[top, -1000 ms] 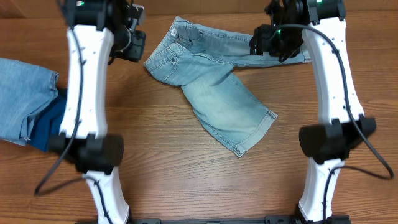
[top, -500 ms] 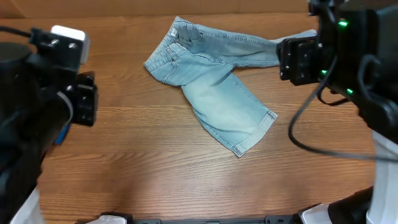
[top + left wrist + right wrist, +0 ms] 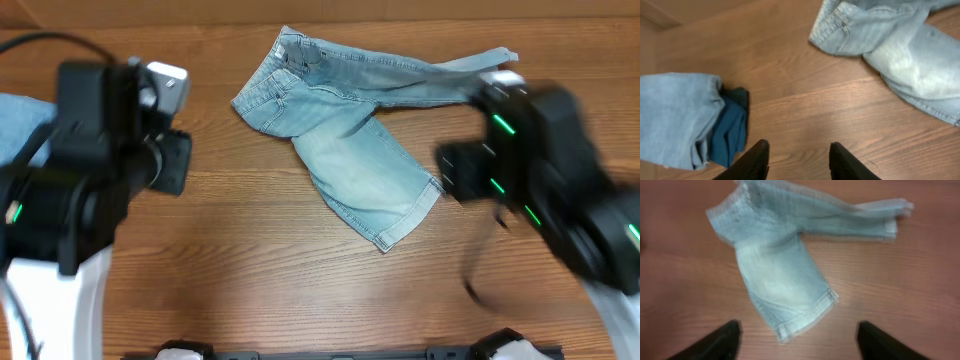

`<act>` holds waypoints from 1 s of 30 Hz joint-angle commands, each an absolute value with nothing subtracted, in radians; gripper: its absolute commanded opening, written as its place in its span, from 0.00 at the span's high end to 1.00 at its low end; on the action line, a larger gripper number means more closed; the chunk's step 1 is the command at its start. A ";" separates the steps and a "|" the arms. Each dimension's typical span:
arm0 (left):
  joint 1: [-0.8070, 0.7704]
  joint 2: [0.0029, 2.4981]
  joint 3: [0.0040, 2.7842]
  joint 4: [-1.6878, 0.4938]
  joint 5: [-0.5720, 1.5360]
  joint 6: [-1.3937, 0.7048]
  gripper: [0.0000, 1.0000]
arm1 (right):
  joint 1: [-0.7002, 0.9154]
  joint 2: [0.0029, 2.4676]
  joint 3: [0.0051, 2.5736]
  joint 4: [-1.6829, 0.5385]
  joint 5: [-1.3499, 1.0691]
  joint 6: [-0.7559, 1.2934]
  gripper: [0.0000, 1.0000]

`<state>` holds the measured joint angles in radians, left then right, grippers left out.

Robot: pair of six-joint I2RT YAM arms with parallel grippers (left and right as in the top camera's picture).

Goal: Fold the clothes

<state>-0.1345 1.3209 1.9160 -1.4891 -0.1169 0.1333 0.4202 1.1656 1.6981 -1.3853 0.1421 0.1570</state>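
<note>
Next, I take the cuff ahead (image 3: 411,216) with my right gripper and pull the shorts' diagonal leg out straighter before folding, because it slants away from the other leg.
The clothes, pale blue denim shorts (image 3: 340,130), lie flat on the wooden table (image 3: 300,290). The waistband is at the far left. One leg stretches right to a cuff (image 3: 497,57), the other runs diagonally toward the front right. In the left wrist view the shorts (image 3: 900,45) are at the upper right, and my left gripper (image 3: 799,150) hangs open over bare wood with nothing in it. From the right wrist the shorts (image 3: 775,265) show blurred, with the diagonal leg's cuff just ahead of my right gripper (image 3: 797,330), which is wide open and empty. Both arms appear large and blurred in the overhead view.
A folded light-blue garment (image 3: 675,115) lies on top of a dark navy one (image 3: 730,130) at the table's left side, left of my left gripper. The light-blue one (image 3: 25,110) shows partly behind the left arm (image 3: 90,190) in the overhead view.
Both arms have drawn back from the far ends of the shorts toward the front and risen toward the overhead camera. Both grippers have opened wider. The shorts have not moved.
</note>
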 commanded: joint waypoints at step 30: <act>-0.112 1.520 1.558 -1.064 0.177 0.130 0.30 | 0.196 1.792 1.032 -0.968 -0.263 0.395 0.41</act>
